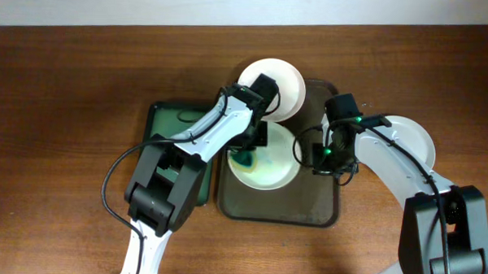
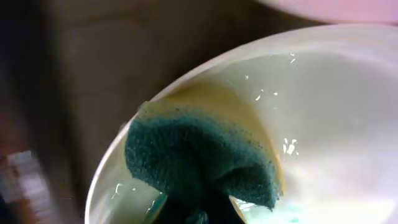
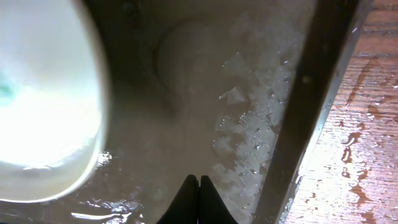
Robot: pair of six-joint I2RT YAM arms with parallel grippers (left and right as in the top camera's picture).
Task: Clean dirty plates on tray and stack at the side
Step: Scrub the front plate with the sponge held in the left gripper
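The plate is loose under the sponge, so my shut right gripper beside it should open and pinch the plate's rim [image 1: 299, 152] before more scrubbing.
A white plate [image 1: 267, 166] lies on the dark olive tray [image 1: 278, 211] with a teal smear at its left side. My left gripper [image 1: 250, 145] is shut on a green and yellow sponge [image 2: 199, 162] and presses it on this plate [image 2: 323, 112] near its left rim. A second white plate [image 1: 278, 85] sits at the tray's far edge, partly under the left arm. A third white plate [image 1: 415, 139] lies on the table to the right of the tray. My right gripper [image 1: 329, 160] is shut and empty [image 3: 199, 186], low over the wet tray floor, just right of the plate [image 3: 43, 93].
A smaller green tray [image 1: 167, 118] lies left of the big tray, mostly under the left arm. The big tray's floor [image 3: 205, 118] is wet and its raised rim [image 3: 317, 93] runs just right of the right gripper. The wooden table [image 3: 373, 124] beyond it has water drops.
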